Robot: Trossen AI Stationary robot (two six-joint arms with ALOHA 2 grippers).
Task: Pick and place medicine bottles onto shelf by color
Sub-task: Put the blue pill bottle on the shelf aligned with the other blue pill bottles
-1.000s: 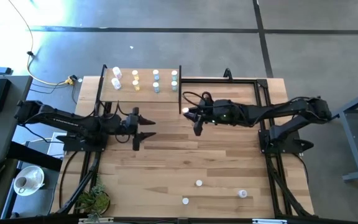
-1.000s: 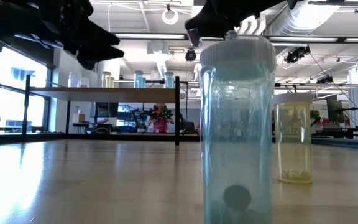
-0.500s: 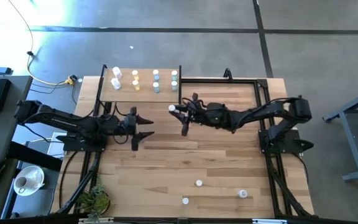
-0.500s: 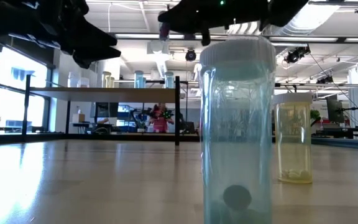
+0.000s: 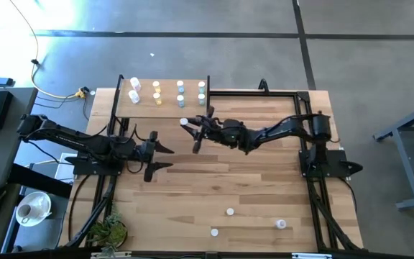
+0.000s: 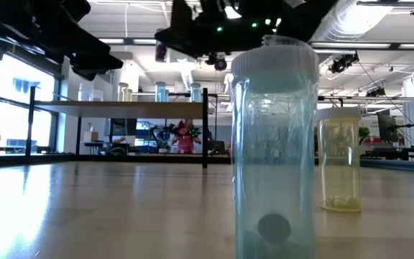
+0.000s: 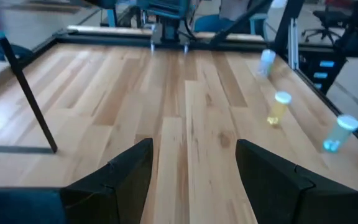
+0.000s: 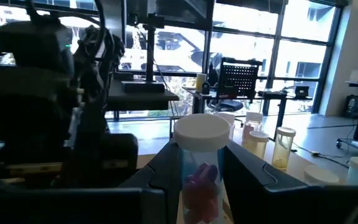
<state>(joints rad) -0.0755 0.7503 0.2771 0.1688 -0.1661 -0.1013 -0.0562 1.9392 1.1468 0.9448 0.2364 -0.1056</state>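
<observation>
Next, I put the blue bottle with the pink pills down on the shelf's near edge (image 5: 180,113), beside the other light-blue bottles, with my right gripper.
My right gripper (image 5: 190,129) is shut on a light-blue medicine bottle (image 8: 199,174) with pink pills inside and a white cap (image 5: 184,122). It hangs over the table just near and right of the shelf (image 5: 124,109). The shelf is a light-wood board on black posts at the table's far left. It carries rows of small medicine bottles (image 5: 157,93) standing on their bases. My left gripper (image 5: 165,155) hovers open over the table's left half, with nothing between its fingers (image 7: 129,171). My right gripper pinches the held light-blue bottle's body (image 8: 197,180) just below the white cap, one finger (image 8: 166,168) on either side. The fingers come about level from the table's right. The bottle stands upright in the hold, cap up, lifted clear of the table (image 6: 162,50).
Three loose bottles stand near the table's near edge (image 5: 230,211), (image 5: 214,232), (image 5: 280,224); in the low view a light-blue one (image 6: 275,144) and a yellow one (image 6: 340,158) stand close. A black frame (image 5: 293,93) edges the table's far right. Bare wood lies between the arms.
My right gripper has carried the light-blue bottle with the pink pills toward the table's left, nearer the shelf, sinking a little and rolling its wrist; it stays shut on the bottle. My left gripper has drawn slightly back toward the left edge, still open.
</observation>
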